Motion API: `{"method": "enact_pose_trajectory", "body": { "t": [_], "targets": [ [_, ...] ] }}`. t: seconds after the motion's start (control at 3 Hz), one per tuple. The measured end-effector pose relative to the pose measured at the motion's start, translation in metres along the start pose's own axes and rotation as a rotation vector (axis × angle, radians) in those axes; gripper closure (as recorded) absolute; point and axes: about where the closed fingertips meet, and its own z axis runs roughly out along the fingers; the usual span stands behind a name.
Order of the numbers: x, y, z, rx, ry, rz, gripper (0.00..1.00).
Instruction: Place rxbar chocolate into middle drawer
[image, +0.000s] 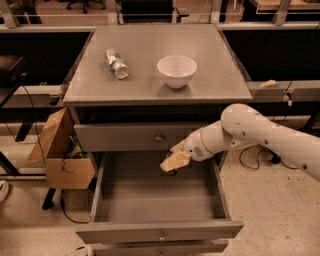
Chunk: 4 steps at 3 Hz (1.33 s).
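I need to let go of the rxbar chocolate on the drawer's bottom near the front panel (124, 207), toward the cardboard box.
The middle drawer (145, 202) is pulled open below the cabinet top, its deep grey tray facing up and its front panel (125, 232) nearest me. My gripper (174, 161) hangs over the back middle of the tray, just below the shut top drawer (120, 136), on a white arm coming in from the right. A small dark shape shows right under the gripper tip; I cannot tell whether it is the rxbar chocolate. No bar lies on the cabinet top or on the visible tray floor.
A white bowl (176, 70) and a silvery bottle with a blue label (116, 63) rest on the cabinet top (210, 85). A cardboard box (60, 155) stands on the floor at the left. The lowest drawer front (200, 247) is shut. Cables lie on the floor at the right.
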Motion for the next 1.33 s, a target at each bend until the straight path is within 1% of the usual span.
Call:
{"method": "enact_pose_trajectory", "body": {
  "t": [0.33,0.67,1.0,1.33],
  "targets": [
    [0.0,0.0,0.0,0.0,0.0,0.0,1.0],
    [-0.008,0.006,0.011,-0.035,-0.022,-0.01,1.0],
    [-0.002,0.029,0.072,-0.132,-0.04,0.016,1.0],
    [0.024,0.05,0.144,-0.2,-0.027,0.07,1.0]
  ]
}}
